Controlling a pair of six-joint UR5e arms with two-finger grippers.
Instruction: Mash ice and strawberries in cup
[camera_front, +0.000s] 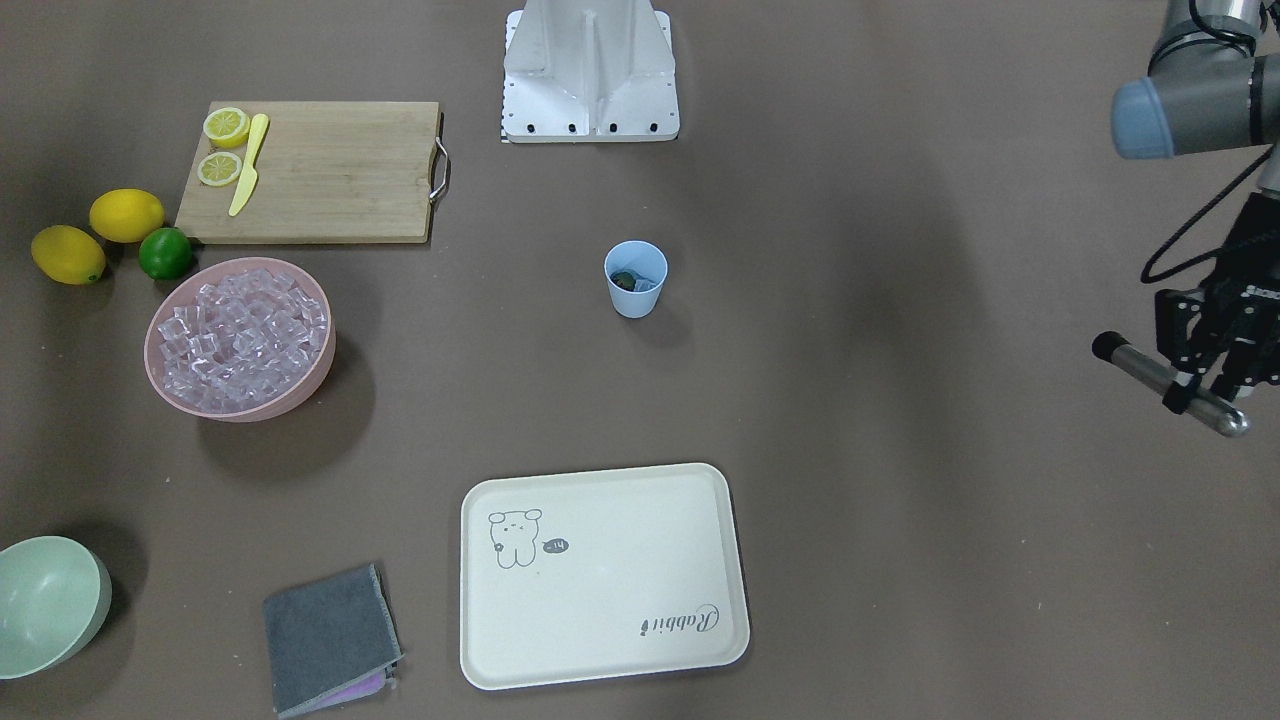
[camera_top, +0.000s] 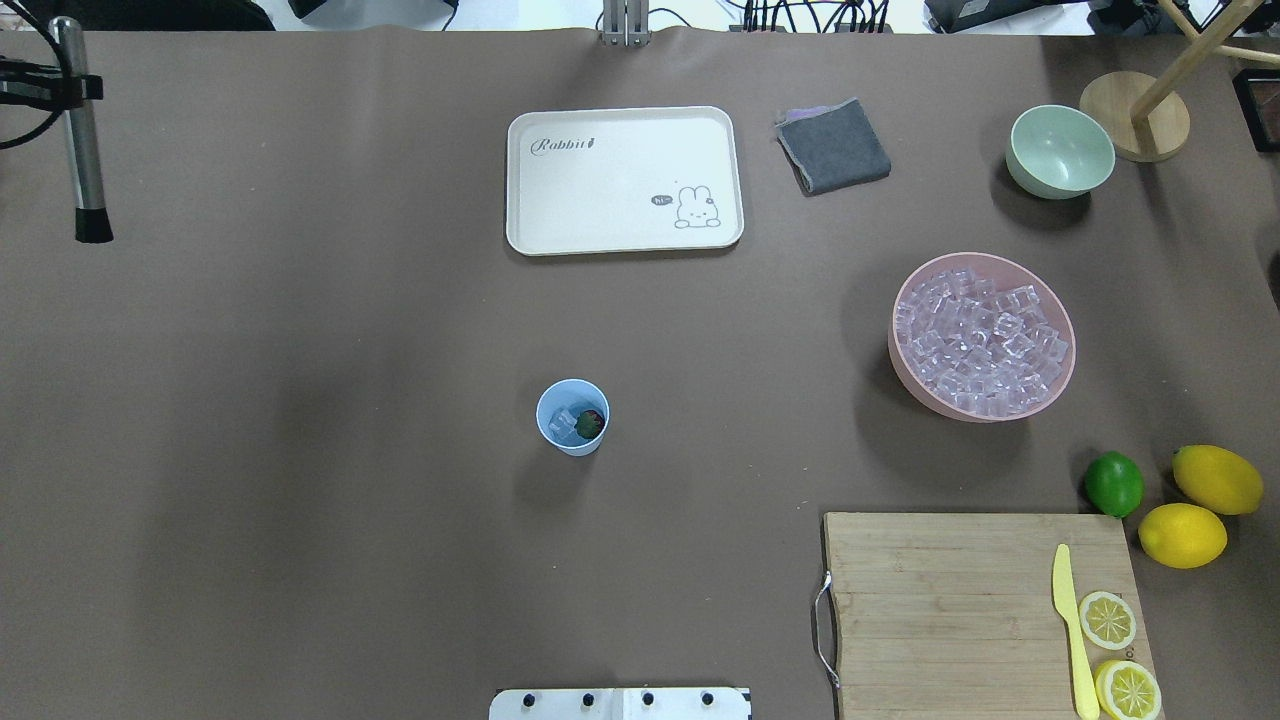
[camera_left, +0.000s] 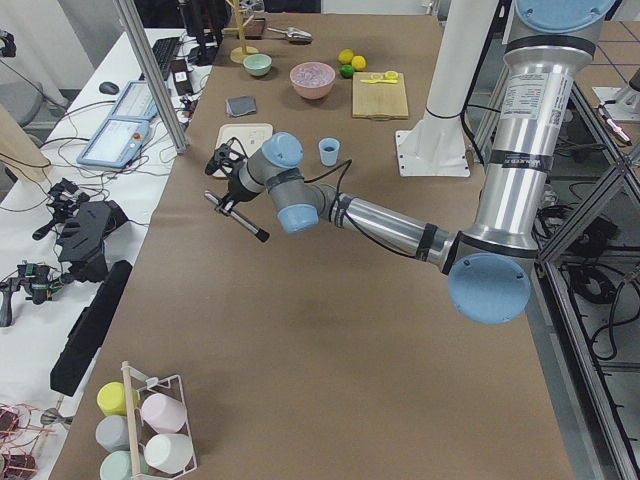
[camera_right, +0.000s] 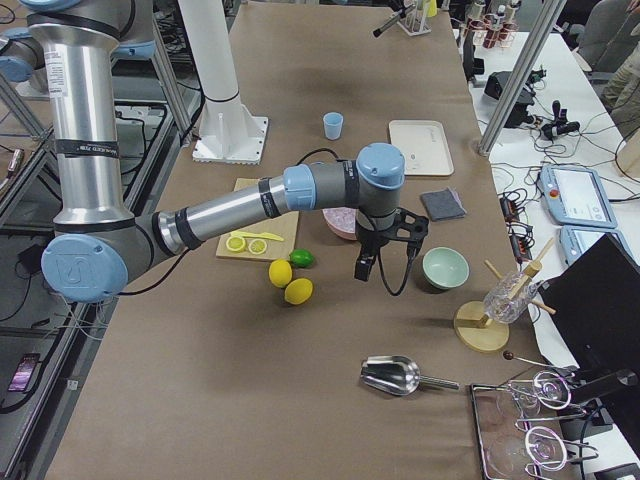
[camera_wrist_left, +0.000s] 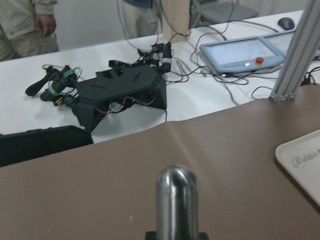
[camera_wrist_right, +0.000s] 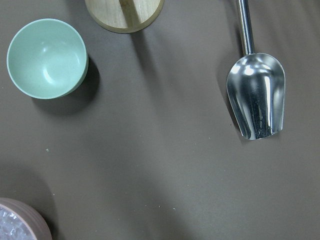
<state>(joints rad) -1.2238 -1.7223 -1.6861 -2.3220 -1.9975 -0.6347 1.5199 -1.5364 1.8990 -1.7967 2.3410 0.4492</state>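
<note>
Next, I release the steel muddler, which is held above the table now, from my left gripper on the bare table (camera_front: 1147, 341), far from the light-blue cup.
The light-blue cup (camera_top: 572, 418) (camera_front: 635, 285) stands upright near the middle of the table. Inside it lie a strawberry (camera_top: 591, 423) with a green top and some ice (camera_top: 562, 425). More ice (camera_top: 982, 335) fills a pink bowl (camera_front: 318, 375). My left gripper (camera_front: 1200, 385) is far off to the cup's side, above the table, and is shut on a steel muddler (camera_top: 80, 130) with a black tip; the left wrist view shows the muddler's rounded steel end (camera_wrist_left: 176, 197). My right gripper (camera_right: 367, 262) hangs over bare table, beyond the pink bowl and the pale-green bowl, toward the scoop; it is open.
A cream tray (camera_top: 625, 180) and a grey cloth (camera_top: 833, 147) lie at the far side. A pale-green bowl (camera_top: 1060, 152), a wooden stand (camera_top: 1135, 128), a steel scoop (camera_wrist_right: 257, 95), a cutting board (camera_top: 985, 615) with lemon slices and a knife, two lemons and a lime (camera_top: 1113, 483) fill the right side.
</note>
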